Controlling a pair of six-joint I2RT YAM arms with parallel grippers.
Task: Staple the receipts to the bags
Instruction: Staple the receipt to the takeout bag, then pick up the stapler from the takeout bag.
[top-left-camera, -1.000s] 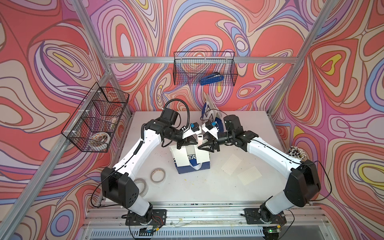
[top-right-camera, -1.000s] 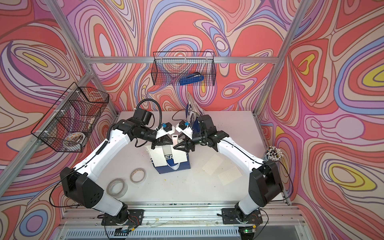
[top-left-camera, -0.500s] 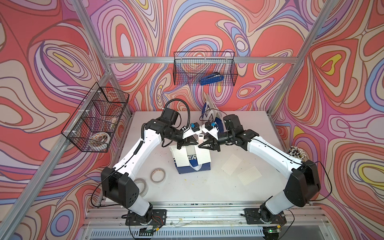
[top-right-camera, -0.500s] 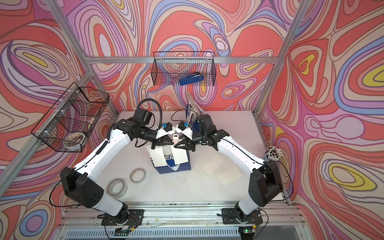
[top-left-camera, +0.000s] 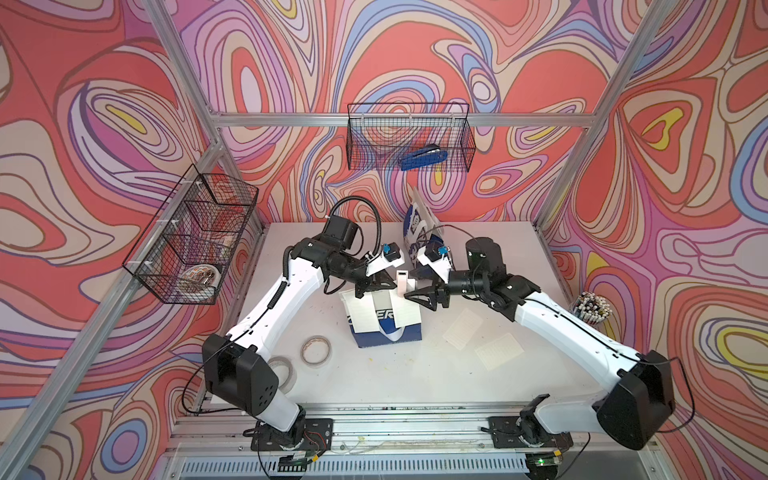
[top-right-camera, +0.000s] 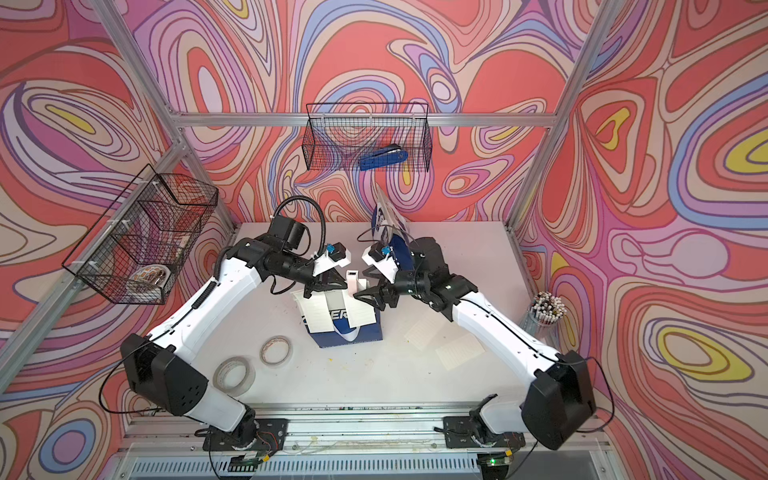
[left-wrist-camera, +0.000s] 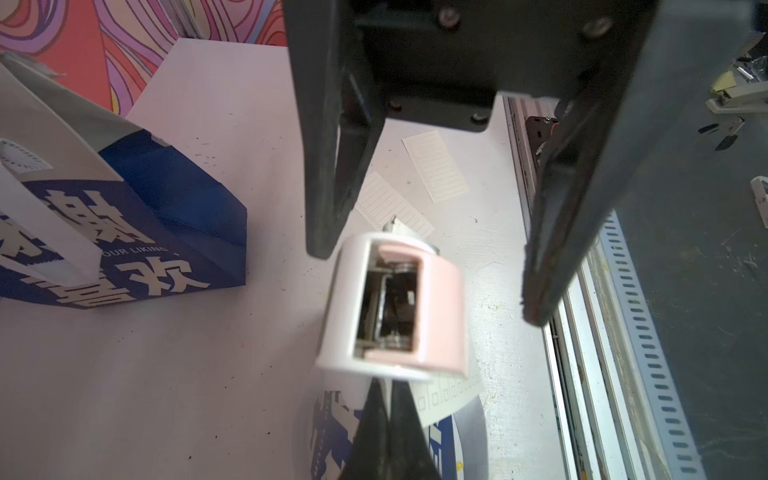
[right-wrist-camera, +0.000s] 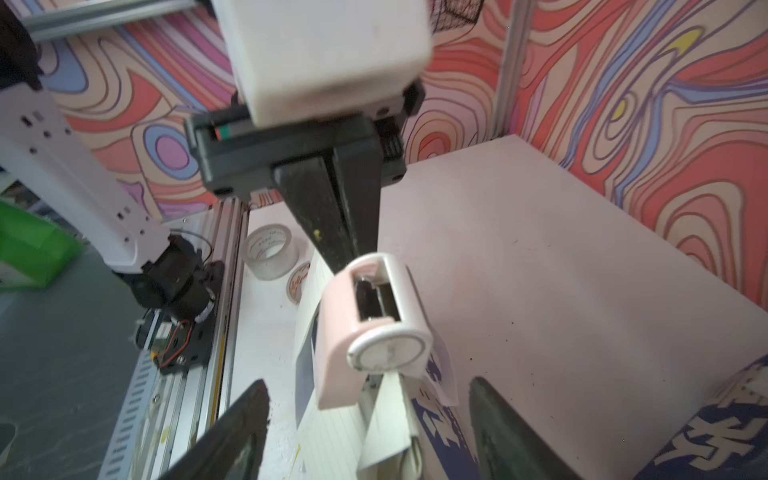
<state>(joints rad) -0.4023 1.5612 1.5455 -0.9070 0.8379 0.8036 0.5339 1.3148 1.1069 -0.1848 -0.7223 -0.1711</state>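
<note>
Next, my right gripper turns and lifts the stapler off by its sides (right-wrist-camera: 389, 353), because the stapler straddles the bag's edge with its arms facing my right gripper's fingers.
The bag with the "CHEER" lettering (top-left-camera: 386, 332) stands upright mid-table with two receipts (top-left-camera: 362, 313) (top-left-camera: 406, 314) on its face. A pink-and-white stapler (top-left-camera: 402, 282) (right-wrist-camera: 336, 332) straddles that bag's top edge at my left gripper's tips, over paper. My right gripper (right-wrist-camera: 368, 384) (top-left-camera: 415, 297) is open, one jaw on each side of the stapler, not touching it. My left gripper (left-wrist-camera: 384, 384) (top-left-camera: 388, 284) is shut, its tips right behind the stapler; whether it pinches anything is hidden. The bag with Chinese characters (top-left-camera: 417, 232) (left-wrist-camera: 124, 232) stands at the back. Two more receipts (top-left-camera: 463, 328) (top-left-camera: 498, 351) lie right of the "CHEER" bag.
A blue stapler (top-left-camera: 424, 160) lies in the wire basket (top-left-camera: 409, 112) on the back wall. Another wire basket (top-left-camera: 191, 241) hangs on the left wall. Two tape rolls (top-left-camera: 316, 350) (top-left-camera: 282, 374) lie front left. A cup of pens (top-left-camera: 590, 307) stands at the right edge.
My right gripper's jaws have spread wider apart. The left arm has kept still.
</note>
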